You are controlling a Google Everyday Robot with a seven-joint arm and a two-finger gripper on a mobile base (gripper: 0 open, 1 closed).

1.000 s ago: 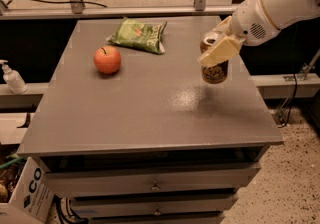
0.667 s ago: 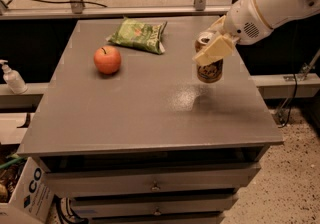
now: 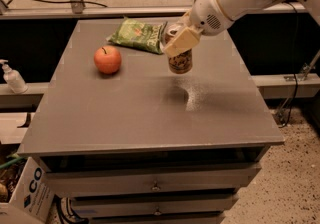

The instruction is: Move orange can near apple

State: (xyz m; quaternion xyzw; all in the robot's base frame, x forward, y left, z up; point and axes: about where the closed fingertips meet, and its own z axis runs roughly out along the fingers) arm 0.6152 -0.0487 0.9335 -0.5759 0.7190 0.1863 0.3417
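Observation:
I will set the orange can, still hanging above the grey table, down with my gripper close beside the apple, in front of the green snack bag (image 3: 128,80).
The orange can (image 3: 180,62) hangs in the air above the grey table (image 3: 150,118), its shadow on the tabletop below it. My gripper (image 3: 179,40) is shut on the can from above, a cream finger across its upper side. The red-orange apple (image 3: 107,59) with a dark stem stands on the table to the left of the can, a little over one can-height away. The white arm reaches in from the upper right.
A green snack bag (image 3: 140,34) lies at the back of the table, just behind and left of the can. A soap bottle (image 3: 12,78) stands on a ledge at the left. Drawers sit under the tabletop, and a cardboard box (image 3: 25,193) is at the lower left.
My gripper has carried the orange can to the left, from the right side of the table toward the apple. The apple and bag have not moved.

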